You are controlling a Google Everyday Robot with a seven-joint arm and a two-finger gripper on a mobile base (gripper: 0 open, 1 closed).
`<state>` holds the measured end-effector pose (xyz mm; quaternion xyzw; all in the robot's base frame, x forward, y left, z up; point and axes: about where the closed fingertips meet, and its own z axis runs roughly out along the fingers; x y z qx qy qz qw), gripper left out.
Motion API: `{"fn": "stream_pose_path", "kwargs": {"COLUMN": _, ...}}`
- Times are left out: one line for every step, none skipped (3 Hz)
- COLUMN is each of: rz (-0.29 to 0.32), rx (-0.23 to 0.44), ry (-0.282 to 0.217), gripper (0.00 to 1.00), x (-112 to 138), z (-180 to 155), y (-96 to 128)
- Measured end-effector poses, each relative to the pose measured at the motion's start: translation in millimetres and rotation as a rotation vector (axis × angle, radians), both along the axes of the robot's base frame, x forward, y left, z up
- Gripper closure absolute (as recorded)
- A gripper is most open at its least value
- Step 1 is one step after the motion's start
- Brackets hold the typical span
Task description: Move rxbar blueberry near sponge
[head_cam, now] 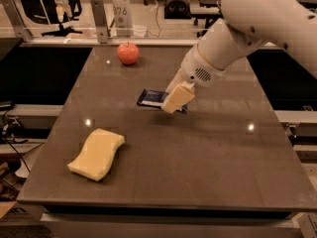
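The rxbar blueberry will go on the table (132,130), close against the far corner of the sponge. My gripper needs to let go of it there. The bar now seems to hang just above the tabletop.
The rxbar blueberry (150,98), a flat dark blue bar with a pale label patch, is at the middle of the dark table, its right end between my fingers. My gripper (173,103) is shut on that end; a yellowish blocky finger (177,96) covers it. The bar seems to hang just above the tabletop. The sponge (97,153), a thick pale yellow slab with wavy edges, lies flat near the front left corner, well to the left of and nearer than the bar.
A red apple (128,52) sits at the back left of the table (208,172). My white arm reaches in from the upper right. Metal posts and a rail stand behind the table's back edge.
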<state>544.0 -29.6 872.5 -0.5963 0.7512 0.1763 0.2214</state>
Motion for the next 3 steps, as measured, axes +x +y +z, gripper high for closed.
{"fn": "stream_pose_path", "kwargs": {"rz": 0.022, "rx": 0.022, "ry": 0.002, "gripper": 1.00, "x": -22.9, "z": -2.4, "y": 23.0}}
{"fn": "stream_pose_path", "kwargs": {"rz": 0.042, "rx": 0.039, "ry": 0.001, "gripper": 1.00, "x": -42.5, "z": -6.0, "y": 40.3}}
{"fn": "stream_pose_path", "kwargs": {"rz": 0.068, "rx": 0.052, "ry": 0.012, "gripper": 1.00, "x": -57.0, "z": -9.5, "y": 53.4}}
